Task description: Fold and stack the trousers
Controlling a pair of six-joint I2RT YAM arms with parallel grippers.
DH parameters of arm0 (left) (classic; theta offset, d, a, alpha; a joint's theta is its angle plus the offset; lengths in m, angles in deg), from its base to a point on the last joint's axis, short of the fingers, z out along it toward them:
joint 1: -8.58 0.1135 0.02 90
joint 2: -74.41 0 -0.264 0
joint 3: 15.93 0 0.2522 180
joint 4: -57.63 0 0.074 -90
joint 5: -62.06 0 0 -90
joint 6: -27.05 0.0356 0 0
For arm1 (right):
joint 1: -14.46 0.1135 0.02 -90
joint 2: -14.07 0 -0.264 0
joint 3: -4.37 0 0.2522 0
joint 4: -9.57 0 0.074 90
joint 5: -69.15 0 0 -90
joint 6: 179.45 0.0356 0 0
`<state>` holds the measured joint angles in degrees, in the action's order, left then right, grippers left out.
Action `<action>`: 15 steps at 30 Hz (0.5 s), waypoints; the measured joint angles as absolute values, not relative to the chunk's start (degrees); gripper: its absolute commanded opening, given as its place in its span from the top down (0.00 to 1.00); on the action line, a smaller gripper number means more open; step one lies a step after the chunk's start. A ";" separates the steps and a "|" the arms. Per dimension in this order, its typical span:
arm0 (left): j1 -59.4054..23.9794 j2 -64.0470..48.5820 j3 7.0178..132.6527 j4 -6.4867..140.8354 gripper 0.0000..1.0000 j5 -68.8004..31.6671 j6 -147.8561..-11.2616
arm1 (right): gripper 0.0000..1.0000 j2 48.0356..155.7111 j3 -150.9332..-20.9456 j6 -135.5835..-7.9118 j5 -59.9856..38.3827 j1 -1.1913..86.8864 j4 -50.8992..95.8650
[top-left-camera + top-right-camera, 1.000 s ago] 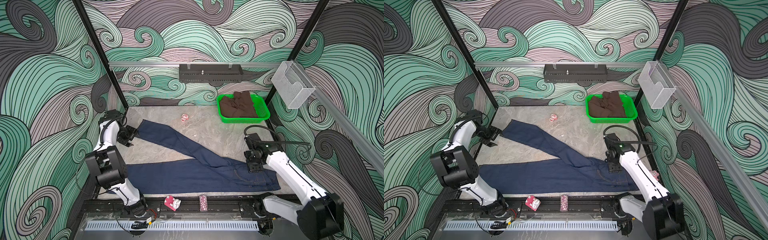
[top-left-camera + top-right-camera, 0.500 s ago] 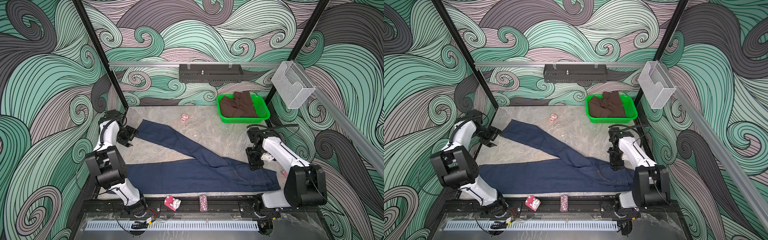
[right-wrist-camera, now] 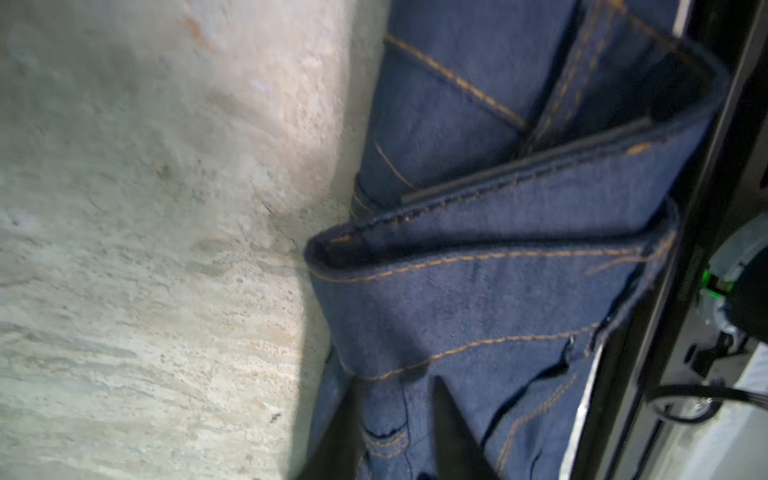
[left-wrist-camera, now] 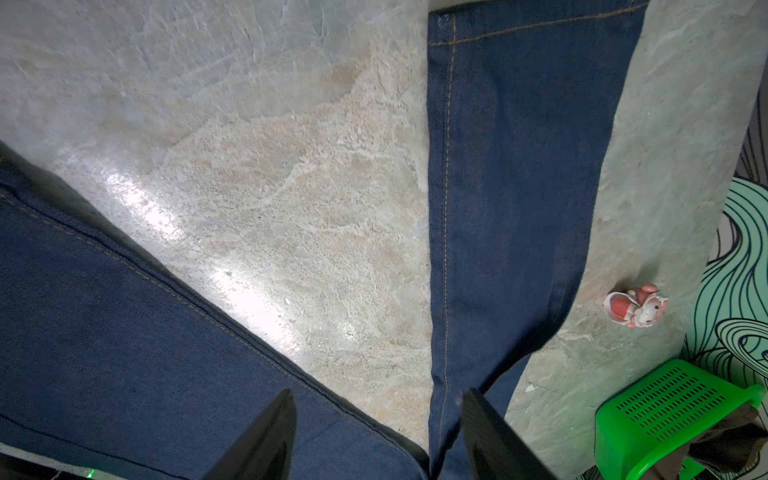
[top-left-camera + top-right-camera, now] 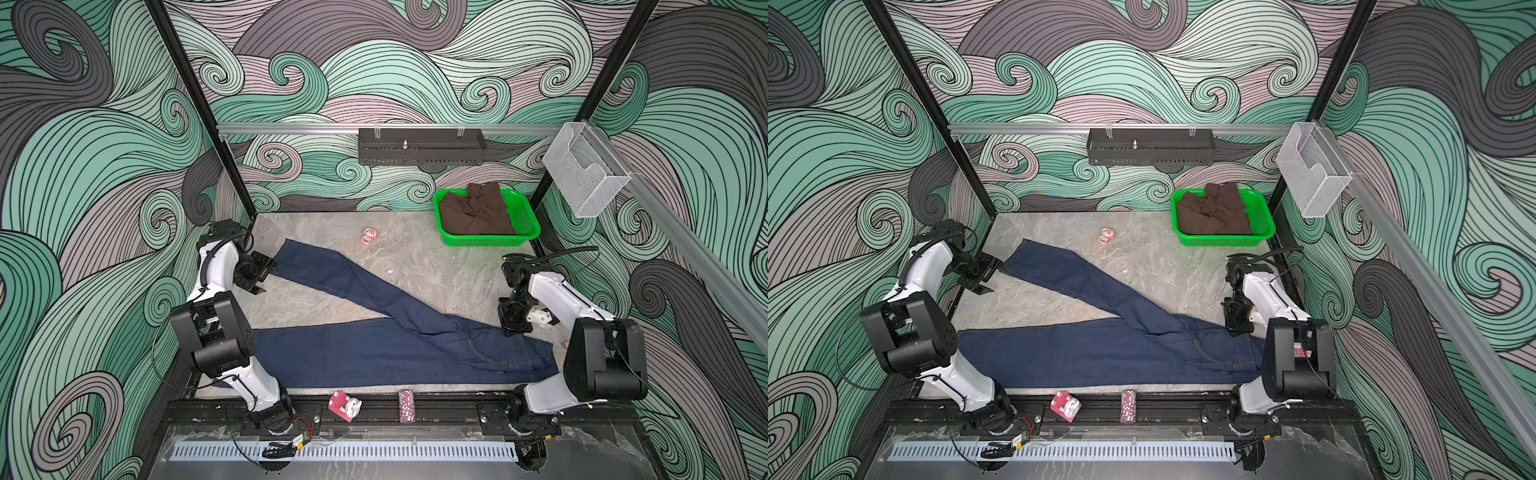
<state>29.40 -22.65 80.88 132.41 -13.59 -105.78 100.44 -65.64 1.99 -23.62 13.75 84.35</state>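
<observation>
My right gripper is above the doubled-over waistband, so it should pull the waistband's far corner (image 3: 321, 261) toward the basket.
The trousers (image 5: 374, 353) (image 5: 1079, 353) are dark navy jeans lying flat on the stone tabletop. The waistband is at the right, one leg runs left along the front, and the other slants to the back left. My left gripper (image 5: 259, 272) (image 5: 984, 272) hovers open at that slanted leg's hem, and the left wrist view shows nothing between its fingers (image 4: 282, 419). My right gripper (image 5: 513, 328) (image 5: 1237, 326) is at the waistband's far corner. In the right wrist view it (image 3: 395, 395) is partly open above the trousers (image 3: 498, 291).
A green basket (image 5: 486, 242) (image 5: 1221, 241) holding brown cloth stands at the back right. A small pink toy (image 5: 368, 235) (image 4: 636, 305) lies behind the slanted leg. A pink block (image 5: 344, 406) and a chip stack (image 5: 406, 406) sit on the front rail.
The right gripper is still partly open near the waistband, and the right arm's elbow has swung inward to the left. The left arm has not moved.
</observation>
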 measured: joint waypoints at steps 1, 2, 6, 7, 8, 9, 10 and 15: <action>29.40 -22.65 80.90 132.39 0.34 -13.59 -105.80 | 0.96 100.44 -65.68 1.97 -23.64 13.58 84.32; 29.40 -22.67 80.90 132.36 0.34 -13.59 -105.78 | 1.00 100.31 -65.79 1.66 -23.68 13.47 84.30; 29.40 -23.19 81.10 132.25 0.34 -13.68 -105.78 | 1.00 98.12 -66.77 1.16 -23.71 12.75 84.19; 29.40 -23.34 81.12 132.25 0.34 -13.68 -105.78 | 1.00 97.38 -67.08 1.10 -23.62 12.49 84.17; 29.40 -23.56 81.14 132.25 0.34 -13.74 -105.78 | 1.00 96.68 -67.49 1.03 -23.62 12.20 84.22; 29.40 -23.78 81.19 132.25 0.34 -13.79 -105.78 | 1.00 96.13 -68.00 0.96 -23.62 11.92 84.28; 29.40 -23.89 81.19 132.25 0.34 -13.81 -105.80 | 1.00 95.76 -68.52 0.94 -23.62 11.68 84.30; 29.40 -24.39 81.40 132.25 0.34 -13.81 -105.78 | 0.55 95.59 -70.68 0.35 -23.62 10.93 84.65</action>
